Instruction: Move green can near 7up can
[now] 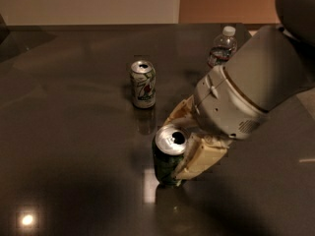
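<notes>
My gripper has the green can, still upright near the dark table's middle. It will let go of it on the table (169,121) close beside the 7up can, on that can's water bottle side.
The green can (167,157) is dark green with a silver top and is held upright a little above the dark table. My gripper (183,142) has its tan fingers on both sides of the can and is shut on it. The 7up can (143,84) is mostly white with green markings and a small red spot. It stands upright farther back and a little to the left, about a can's height away from the green can.
A clear plastic water bottle (221,47) with a white cap stands at the back right, partly behind my arm (256,87). The dark glossy table (69,132) stretches left and forward, with light reflections at the front left.
</notes>
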`<state>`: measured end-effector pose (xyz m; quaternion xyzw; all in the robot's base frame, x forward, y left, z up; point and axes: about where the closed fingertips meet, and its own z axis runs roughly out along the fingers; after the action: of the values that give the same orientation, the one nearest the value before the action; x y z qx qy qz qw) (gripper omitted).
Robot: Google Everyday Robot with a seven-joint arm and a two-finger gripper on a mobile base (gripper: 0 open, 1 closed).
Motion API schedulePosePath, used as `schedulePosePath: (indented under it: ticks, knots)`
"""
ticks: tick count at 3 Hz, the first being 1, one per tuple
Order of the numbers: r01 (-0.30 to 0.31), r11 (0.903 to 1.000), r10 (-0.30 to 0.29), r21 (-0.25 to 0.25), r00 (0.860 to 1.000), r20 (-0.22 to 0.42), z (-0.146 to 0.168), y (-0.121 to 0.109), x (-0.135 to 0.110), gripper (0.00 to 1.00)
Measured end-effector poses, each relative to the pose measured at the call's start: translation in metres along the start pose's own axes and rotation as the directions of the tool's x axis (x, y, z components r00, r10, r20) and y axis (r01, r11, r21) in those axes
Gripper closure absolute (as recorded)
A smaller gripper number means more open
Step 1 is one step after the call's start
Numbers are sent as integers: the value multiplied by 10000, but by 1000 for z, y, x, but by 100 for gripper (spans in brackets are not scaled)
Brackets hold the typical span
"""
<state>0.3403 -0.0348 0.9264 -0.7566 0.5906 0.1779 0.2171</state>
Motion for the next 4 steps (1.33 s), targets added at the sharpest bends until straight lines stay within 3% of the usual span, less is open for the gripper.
schedulePosePath:
  ticks: [1, 2, 3, 4]
  knots:
    - [-730, 9950, 731, 682, 9973, 12, -13, -35, -7, 100]
    - [-1358, 9835, 1362, 1193, 9907, 46, -18, -71, -7, 100]
    - [-2081, 9680, 2087, 1400, 9779, 105, -12, -100, 5, 100]
    - [-2872, 9454, 2887, 1542, 9573, 133, -3, -122, 26, 100]
